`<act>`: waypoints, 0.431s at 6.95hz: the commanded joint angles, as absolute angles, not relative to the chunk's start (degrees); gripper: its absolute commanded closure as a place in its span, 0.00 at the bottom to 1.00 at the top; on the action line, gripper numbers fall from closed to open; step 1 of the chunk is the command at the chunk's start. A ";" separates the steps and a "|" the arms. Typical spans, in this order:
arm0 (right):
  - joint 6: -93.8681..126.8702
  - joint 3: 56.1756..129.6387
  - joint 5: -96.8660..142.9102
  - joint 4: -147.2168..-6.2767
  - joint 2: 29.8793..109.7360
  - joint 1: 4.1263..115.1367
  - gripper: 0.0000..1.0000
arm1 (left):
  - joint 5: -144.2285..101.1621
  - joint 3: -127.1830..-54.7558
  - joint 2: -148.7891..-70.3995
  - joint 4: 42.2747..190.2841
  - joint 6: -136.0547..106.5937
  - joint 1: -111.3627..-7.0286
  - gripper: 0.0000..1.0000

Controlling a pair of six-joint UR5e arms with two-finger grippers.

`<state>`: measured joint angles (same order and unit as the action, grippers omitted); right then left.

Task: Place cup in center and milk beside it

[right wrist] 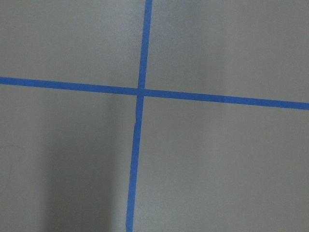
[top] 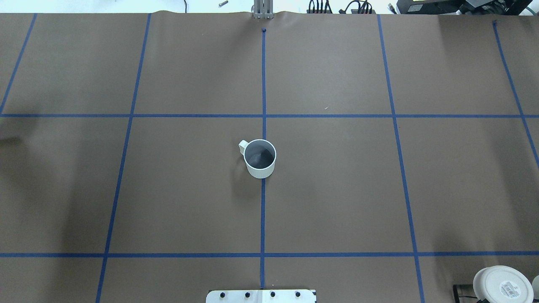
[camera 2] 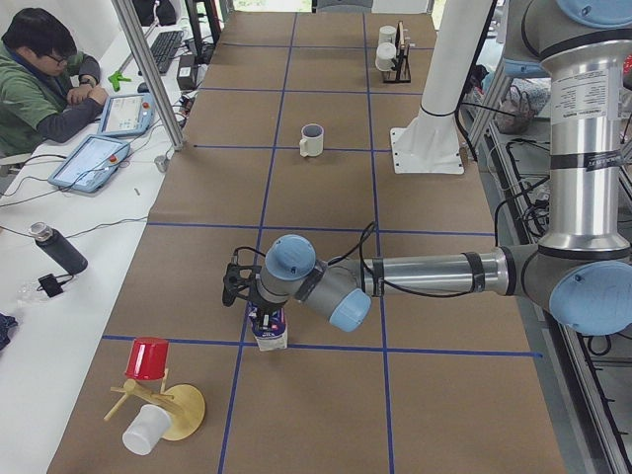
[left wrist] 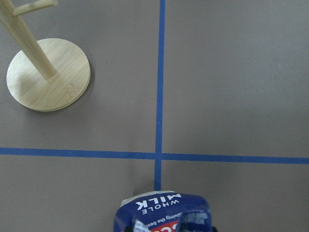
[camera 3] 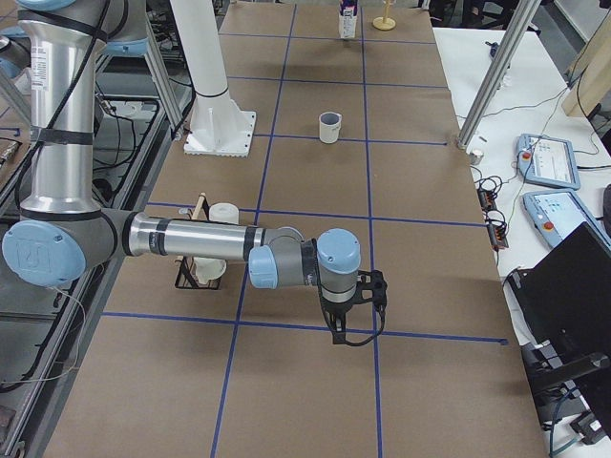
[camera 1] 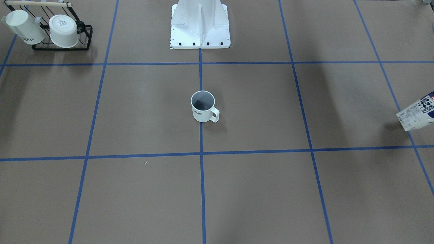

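Next, I let go of the milk with my left gripper on the table [camera 1: 228, 109], close against the handle side of the cup.
The cup [camera 1: 202, 107], a white mug with a dark grey inside and a squarish handle, stands upright on the middle blue line; it also shows in the overhead view [top: 260, 158]. The milk [camera 2: 269, 330], a blue-topped carton, is held up above the table's left end near a tape crossing and shows at the front view's right edge [camera 1: 417, 113]. My left gripper [camera 2: 259, 308] is down over the carton's top; in the left wrist view the "WHOLE MILK" top [left wrist: 163, 211] fills the bottom edge. It grips the carton. My right gripper [camera 3: 355, 330] hangs over bare table, state unclear.
A black wire rack [camera 1: 73, 45] with two white cups lies at the robot's right rear corner. A wooden mug stand [camera 2: 168, 405] with a red cup [camera 2: 148, 357] and a white cup stands beyond the milk. The robot's white base [camera 1: 200, 27] is behind the mug.
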<state>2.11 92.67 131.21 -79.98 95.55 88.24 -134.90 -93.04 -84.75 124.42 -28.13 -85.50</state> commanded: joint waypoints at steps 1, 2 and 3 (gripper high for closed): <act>2.11 92.64 131.22 -79.98 95.54 88.24 0.00 | -135.00 -102.62 -86.82 112.99 -28.39 -85.43 0.89; 2.20 92.64 131.31 -79.98 95.62 88.24 0.00 | -134.91 -105.53 -88.49 108.94 -28.39 -83.95 0.89; 2.20 92.64 131.31 -79.98 95.62 88.24 0.00 | -134.83 -107.12 -91.29 105.16 -28.48 -81.85 0.89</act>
<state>2.17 92.64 131.28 -79.98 95.59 88.24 -134.94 -104.37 -88.43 110.09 -28.39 -83.92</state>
